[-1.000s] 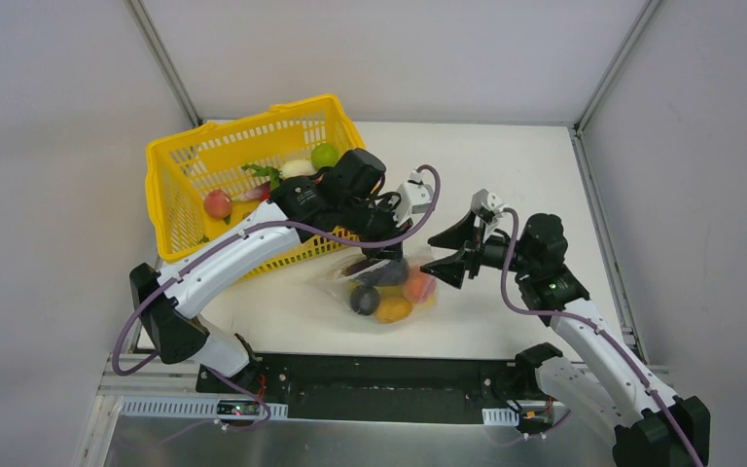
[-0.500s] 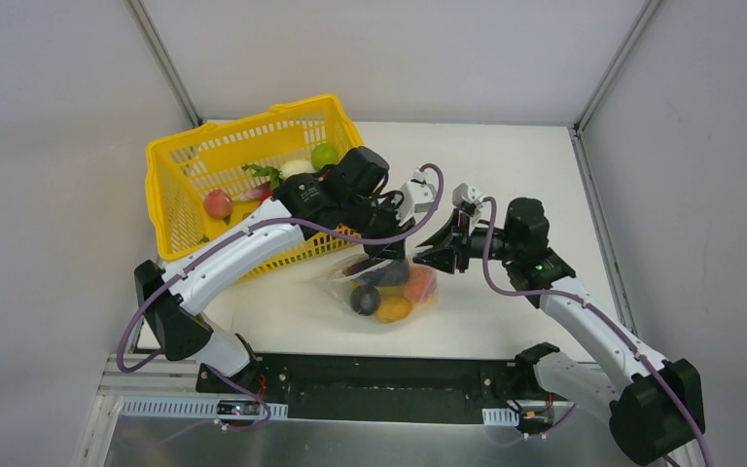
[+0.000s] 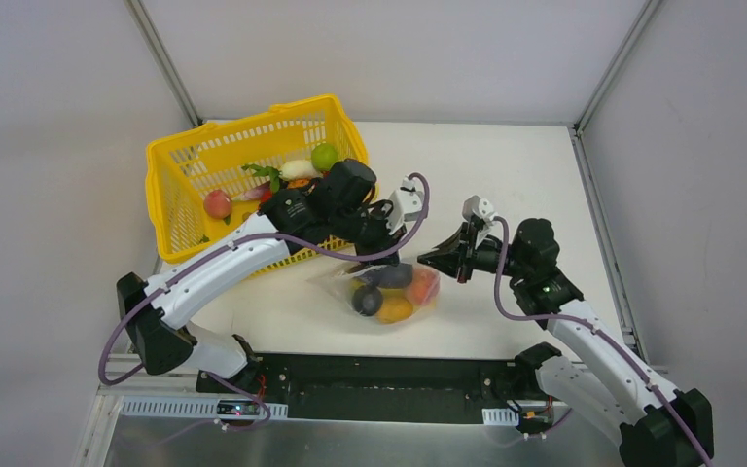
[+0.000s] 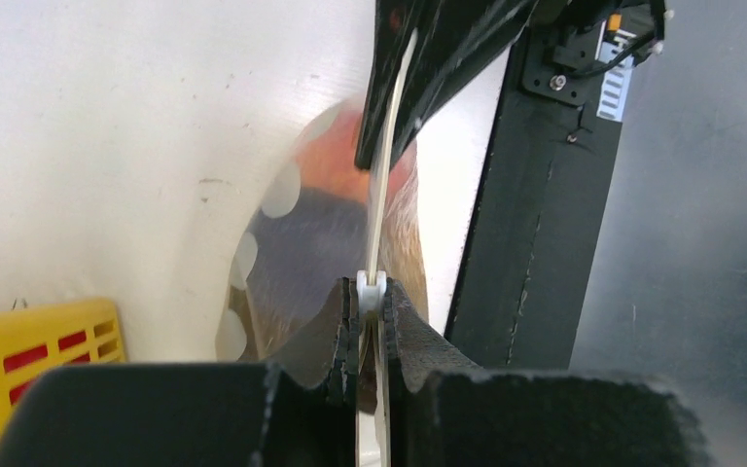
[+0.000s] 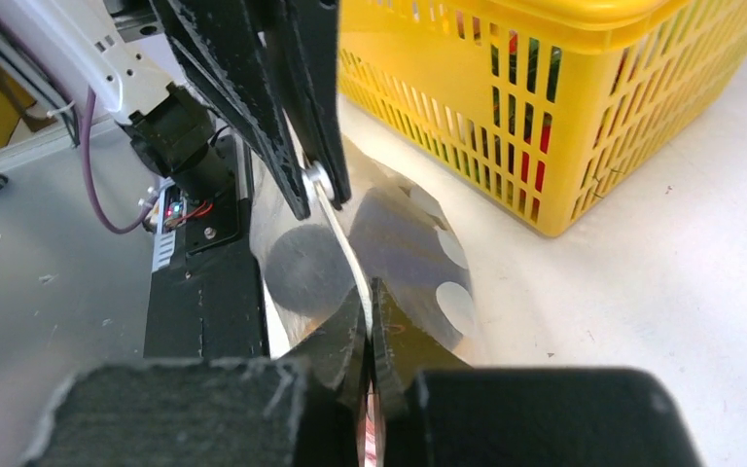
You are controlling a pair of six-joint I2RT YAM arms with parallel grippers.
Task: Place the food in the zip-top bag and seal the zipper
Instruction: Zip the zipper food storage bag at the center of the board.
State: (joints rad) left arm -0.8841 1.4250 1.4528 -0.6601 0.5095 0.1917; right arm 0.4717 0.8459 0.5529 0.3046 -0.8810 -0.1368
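My right gripper holds the zipper only near its end, so it should take the zipper [image 4: 376, 229] closer to the white slider before my left gripper pulls the white slider back.
The zip-top bag [image 3: 389, 292] lies on the table between both arms. Inside it are a dark purple eggplant [image 3: 389, 275], a dark round piece [image 3: 365, 300], an orange piece [image 3: 395, 309] and a red piece [image 3: 421, 285]. My left gripper [image 3: 376, 262] is shut on the zipper's white slider partway along the bag's top edge. My right gripper [image 3: 426, 258] is shut on the zipper [image 5: 348, 243] toward the bag's right end. The strip runs taut between the two grippers. More food, a green fruit [image 3: 325, 156] and a peach [image 3: 217, 203], sits in the basket.
The yellow mesh basket [image 3: 180, 163] stands at the back left, close behind the left arm, and its wall [image 5: 545, 107] fills the right wrist view's top right. A black base rail [image 3: 379, 375] runs along the near table edge.
The right gripper moved left to the bag's top edge and went from open to shut on the zipper. The left arm shifted slightly left, still gripping.
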